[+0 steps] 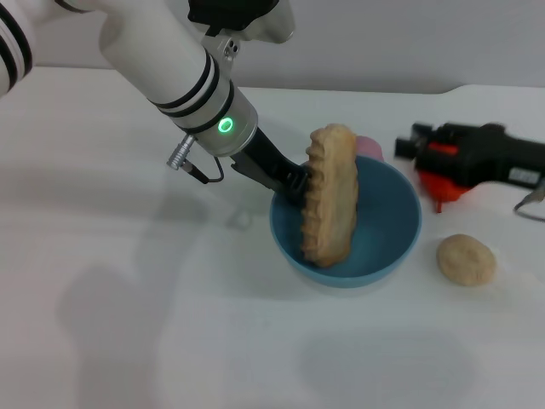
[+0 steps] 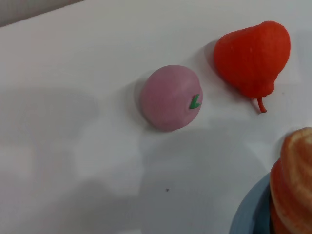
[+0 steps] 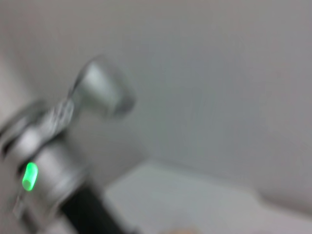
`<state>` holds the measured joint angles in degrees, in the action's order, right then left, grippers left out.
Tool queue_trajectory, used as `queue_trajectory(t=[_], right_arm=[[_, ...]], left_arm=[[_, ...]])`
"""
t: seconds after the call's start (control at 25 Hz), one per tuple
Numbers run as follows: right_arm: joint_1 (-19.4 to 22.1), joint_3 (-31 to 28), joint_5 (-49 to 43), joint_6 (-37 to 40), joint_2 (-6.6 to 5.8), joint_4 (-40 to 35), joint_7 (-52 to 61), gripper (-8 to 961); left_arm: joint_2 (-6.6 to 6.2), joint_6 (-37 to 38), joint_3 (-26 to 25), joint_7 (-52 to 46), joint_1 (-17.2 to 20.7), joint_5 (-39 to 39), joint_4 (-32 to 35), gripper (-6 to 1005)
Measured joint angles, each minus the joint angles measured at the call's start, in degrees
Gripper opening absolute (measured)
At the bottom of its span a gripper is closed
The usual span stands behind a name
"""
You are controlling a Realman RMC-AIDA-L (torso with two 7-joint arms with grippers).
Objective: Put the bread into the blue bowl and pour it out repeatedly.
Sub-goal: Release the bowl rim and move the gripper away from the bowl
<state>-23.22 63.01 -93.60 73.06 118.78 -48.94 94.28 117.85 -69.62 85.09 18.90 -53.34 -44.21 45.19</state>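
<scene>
I will let go of the blue bowl on the white table point(image 1: 345, 264) beside the beige bun with my left gripper, with the bread still inside.
The bread point(image 1: 332, 194) stands on end, its lower end inside the blue bowl point(image 1: 392, 247) and its ridged side facing my left arm. My left gripper point(image 1: 298, 182) reaches in from the upper left and is shut on the bowl's rim. In the left wrist view the striped bread point(image 2: 295, 185) and a bit of the bowl's rim point(image 2: 249, 214) show at the corner. My right gripper point(image 1: 409, 142) is moving at the right, behind the bowl.
A small round beige bun point(image 1: 466, 259) lies right of the bowl. A pink fruit point(image 2: 171, 97) and a red fruit point(image 2: 251, 56) lie just behind the bowl; the red one point(image 1: 438, 186) sits below the right gripper. The white table's point(image 1: 128, 324) far edge runs behind them.
</scene>
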Motion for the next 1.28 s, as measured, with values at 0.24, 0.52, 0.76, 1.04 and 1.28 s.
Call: queue_trajectory(t=[0.24,0.52,0.76,1.04,1.28], right_arm=[[5.06,-6.26,16.78,0.59,0.12,1.52,-3.31,454],[8.07,-7.26,26.50,0.99,0.09,6.13,-12.27,454],[7.46,-7.64,27.06,1.25,-0.01,7.99,-12.63,453],[7.35,-7.69,27.16,1.29,-0.04,8.09,-12.65,453],[7.39,-7.29,27.21,1.43,-0.04,8.75,-12.64,453]], left_arm=[[0.45,0.28,1.04,0.00,0.12,-0.24,-0.35,-1],[0.80,5.48,6.92,-0.59,1.50,-3.28,-0.65,-1],[1.04,10.86,13.38,-1.42,1.99,-5.79,-3.49,1],[1.07,13.71,17.16,-2.13,2.29,-6.80,-4.41,38],[0.82,13.45,17.12,-2.22,2.48,-6.63,-4.17,143]])
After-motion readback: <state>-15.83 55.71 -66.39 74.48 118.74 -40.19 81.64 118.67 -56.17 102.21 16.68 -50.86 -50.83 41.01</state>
